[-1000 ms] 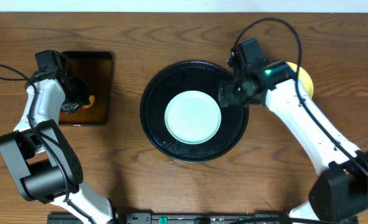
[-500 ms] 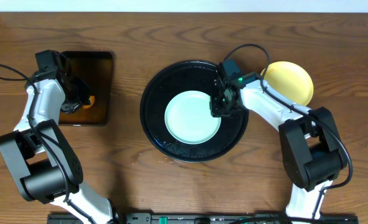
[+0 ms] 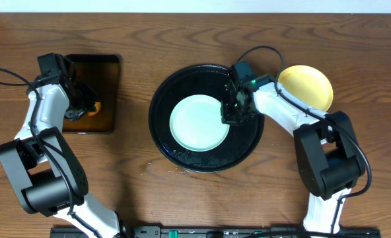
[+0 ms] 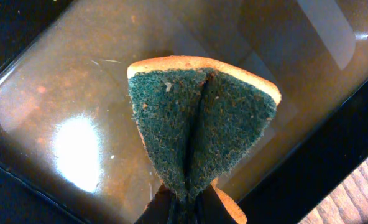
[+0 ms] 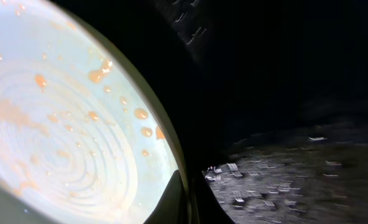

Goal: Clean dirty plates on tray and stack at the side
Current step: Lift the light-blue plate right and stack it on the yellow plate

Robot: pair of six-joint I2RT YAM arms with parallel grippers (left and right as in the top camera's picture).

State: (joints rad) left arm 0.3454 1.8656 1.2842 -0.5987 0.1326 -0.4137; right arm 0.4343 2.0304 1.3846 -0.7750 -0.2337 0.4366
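Next, my left gripper releases the folded green sponge in the near half of the small rectangular black tray [image 3: 84,113] [image 4: 125,134].
A pale mint-blue plate [image 3: 197,123], smeared and spotted with orange sauce [image 5: 59,124], lies in the large round black tray [image 3: 248,142]. My right gripper [image 3: 229,114] is shut on the plate's right rim, one finger on top of the rim and the other under it [image 5: 187,194]. A pale yellow plate [image 3: 309,86] sits on the bare wooden tabletop to the right of the tray. My left gripper [image 3: 88,106] is shut on a folded green sponge [image 4: 199,124] with an orange back, holding it over brownish liquid.
A small rectangular black tray [image 3: 111,66] of brownish liquid stands at the left, under the left gripper. The right arm reaches across the round tray's right edge. Water film glints on the round tray's floor [image 5: 283,180].
The right arm came down, uncovering the yellow plate. Its gripper closed on the mint plate's rim, and the plate slid slightly left. The left arm has not moved.
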